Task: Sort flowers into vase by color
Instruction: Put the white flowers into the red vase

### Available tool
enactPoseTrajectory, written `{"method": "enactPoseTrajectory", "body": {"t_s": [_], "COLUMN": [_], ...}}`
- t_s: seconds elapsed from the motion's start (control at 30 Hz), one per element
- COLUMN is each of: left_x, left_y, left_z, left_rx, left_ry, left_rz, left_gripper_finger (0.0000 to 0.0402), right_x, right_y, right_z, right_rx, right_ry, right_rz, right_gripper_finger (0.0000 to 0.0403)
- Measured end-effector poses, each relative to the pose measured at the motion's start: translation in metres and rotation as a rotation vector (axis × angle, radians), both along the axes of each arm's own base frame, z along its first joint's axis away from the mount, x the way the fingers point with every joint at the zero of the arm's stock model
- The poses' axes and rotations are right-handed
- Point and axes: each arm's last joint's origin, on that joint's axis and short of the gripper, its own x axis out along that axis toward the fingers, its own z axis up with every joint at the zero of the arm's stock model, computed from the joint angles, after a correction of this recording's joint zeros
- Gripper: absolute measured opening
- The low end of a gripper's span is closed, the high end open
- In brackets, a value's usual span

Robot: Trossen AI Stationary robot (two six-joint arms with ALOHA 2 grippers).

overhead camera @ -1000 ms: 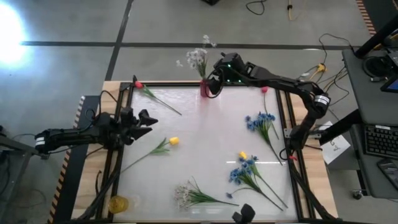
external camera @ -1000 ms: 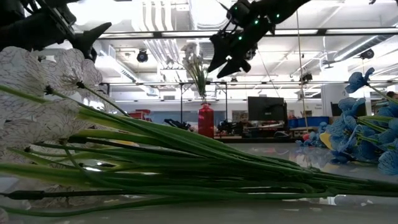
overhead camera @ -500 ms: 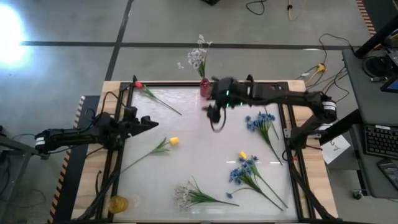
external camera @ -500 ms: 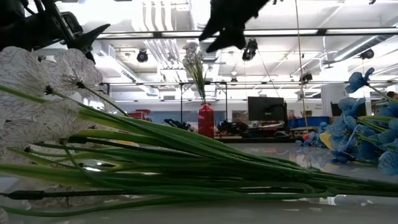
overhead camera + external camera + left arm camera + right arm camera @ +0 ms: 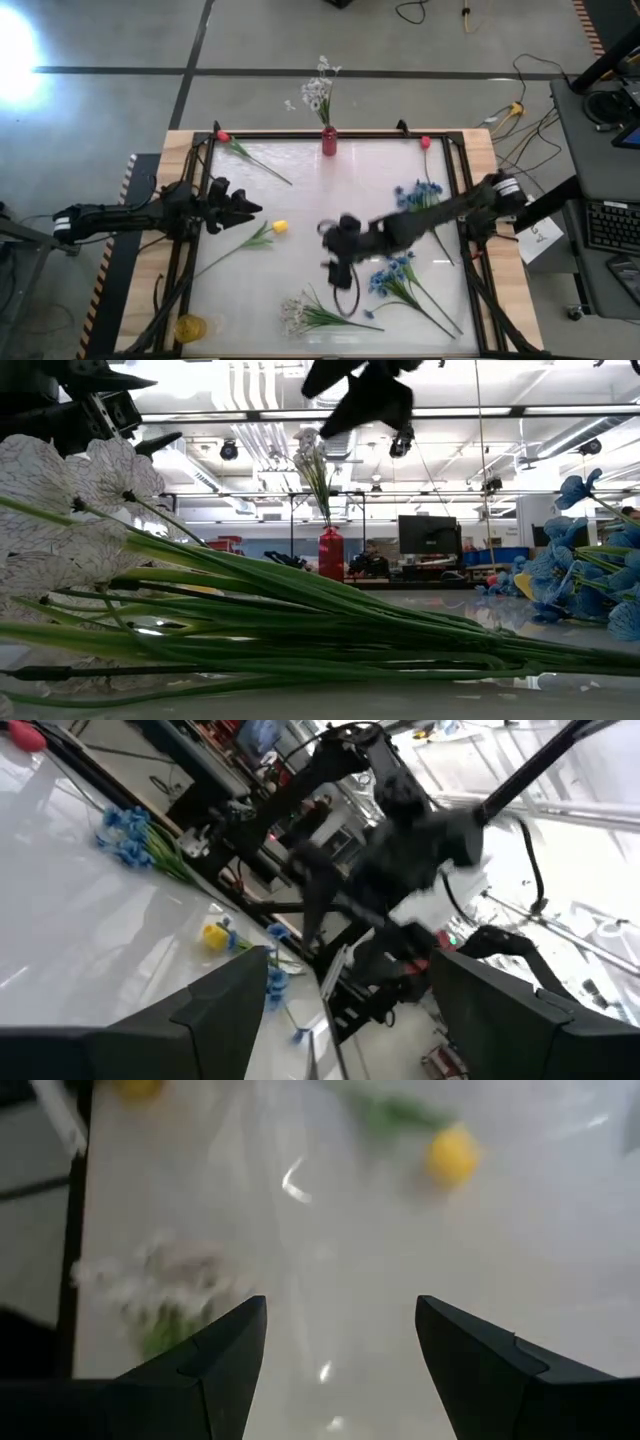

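Next, my right gripper needs to go to the lying white spray's green stems (image 5: 323, 318) (image 5: 168, 1332), just below its blossoms, and close there.
A red vase (image 5: 329, 142) stands at the table's far edge with a white spray (image 5: 318, 90) in it. Lying flat on the table are a second white spray (image 5: 296, 312) near the near edge, a yellow bud (image 5: 280, 227), blue clusters (image 5: 415, 195) (image 5: 393, 272), another yellow bud (image 5: 390, 248) and pink buds (image 5: 222, 136) (image 5: 425, 143). My right gripper (image 5: 340, 265) hangs open over the table's middle, between the yellow bud (image 5: 452, 1155) and the lying white spray (image 5: 160, 1295). My left gripper (image 5: 238, 205) is open at the left side, above the table.
A yellow vase (image 5: 188, 326) stands at the near left corner. A black frame (image 5: 200, 240) runs around the white table top. The right arm (image 5: 440, 208) stretches across the right half, over the blue flowers. In the low view the white spray's stems (image 5: 300, 610) fill the foreground.
My right gripper has swung away from the red vase at the far edge, crossing toward the near edge to the table's middle, and stays open. The white spray remains standing in the red vase. The lying flowers have not moved.
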Motion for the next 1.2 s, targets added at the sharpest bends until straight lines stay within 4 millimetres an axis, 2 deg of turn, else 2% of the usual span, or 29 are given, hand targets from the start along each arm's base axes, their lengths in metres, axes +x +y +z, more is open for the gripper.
{"method": "enactPoseTrajectory", "body": {"t_s": [0.2, 0.4, 0.6, 0.8, 0.97, 1.2], "left_x": [0.001, 0.002, 0.002, 0.002, 0.002, 0.002], "left_y": [-0.001, -0.001, -0.001, -0.001, 0.000, 0.000], "left_z": [-0.001, -0.004, -0.007, -0.006, -0.006, -0.006], "left_rx": [0.076, 0.126, 0.208, 0.217, 0.216, 0.216], "left_ry": [0.000, 0.021, 0.031, 0.020, 0.023, 0.024], "left_rz": [-0.038, -0.024, -0.016, -0.013, -0.013, -0.013], "left_gripper_finger": [0.0269, 0.0269, 0.0269, 0.0269, 0.0269, 0.0269], "right_x": [0.009, 0.027, 0.044, 0.062, 0.073, 0.073], "right_y": [0.046, 0.072, 0.093, 0.112, 0.118, 0.118], "right_z": [-0.044, -0.071, -0.081, -0.090, -0.096, -0.102], "right_rx": [0.020, 0.023, 0.009, -0.054, -0.049, -0.034], "right_ry": [0.116, 0.243, 0.289, 0.270, 0.272, 0.338], "right_rz": [0.021, 0.085, 0.168, 0.287, 0.302, 0.279], "right_gripper_finger": [0.0247, 0.0247, 0.0246, 0.0233, 0.0221, 0.0212]}}
